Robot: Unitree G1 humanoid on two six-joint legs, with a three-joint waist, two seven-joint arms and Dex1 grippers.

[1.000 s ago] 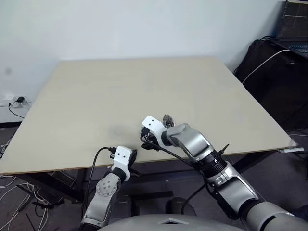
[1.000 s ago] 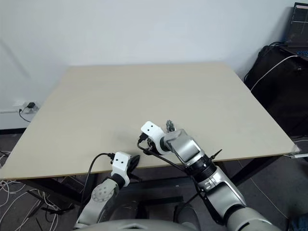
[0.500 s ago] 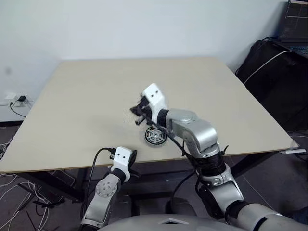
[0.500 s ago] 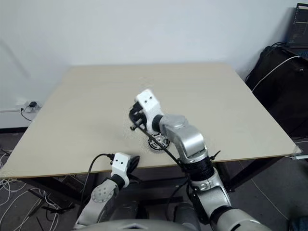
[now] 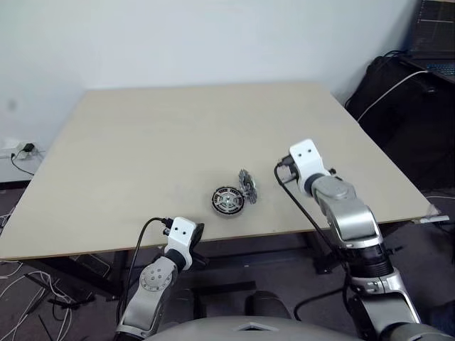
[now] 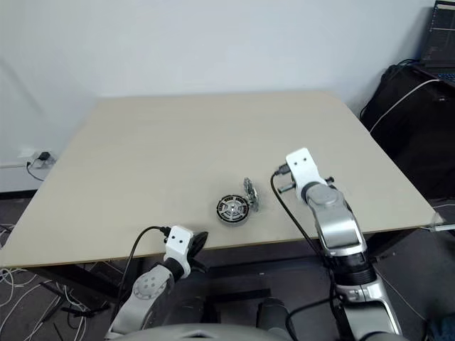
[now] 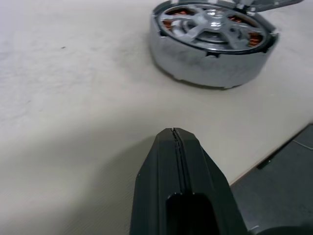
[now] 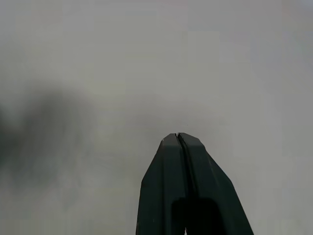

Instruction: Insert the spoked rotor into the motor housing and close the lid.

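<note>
My right gripper is going to open its empty fingers as soon as the lid lies flat over the spoked rotor in the motor housing (image 5: 229,199).
The motor housing (image 7: 210,63) lies flat near the table's front edge. The spoked rotor (image 7: 208,22) sits inside it, with copper windings showing between the spokes. The lid (image 5: 248,187) stands tilted, leaning on the housing's right rim. My left gripper (image 7: 173,132) is shut and empty, low over the table's front edge, a short way in front of the housing. My right gripper (image 8: 177,135) is shut on nothing; it hovers over bare table to the right of the lid (image 6: 250,193), apart from it.
The beige table (image 5: 178,128) stretches wide behind and to both sides of the housing. A black bag (image 5: 405,106) and a laptop (image 5: 434,39) stand off the table's right side. Cables and a socket (image 5: 21,150) lie at the far left.
My right arm has lifted off the housing and swung to the right, its fingers closing empty. The housing and the leaning lid are now uncovered. The left arm has stayed put.
</note>
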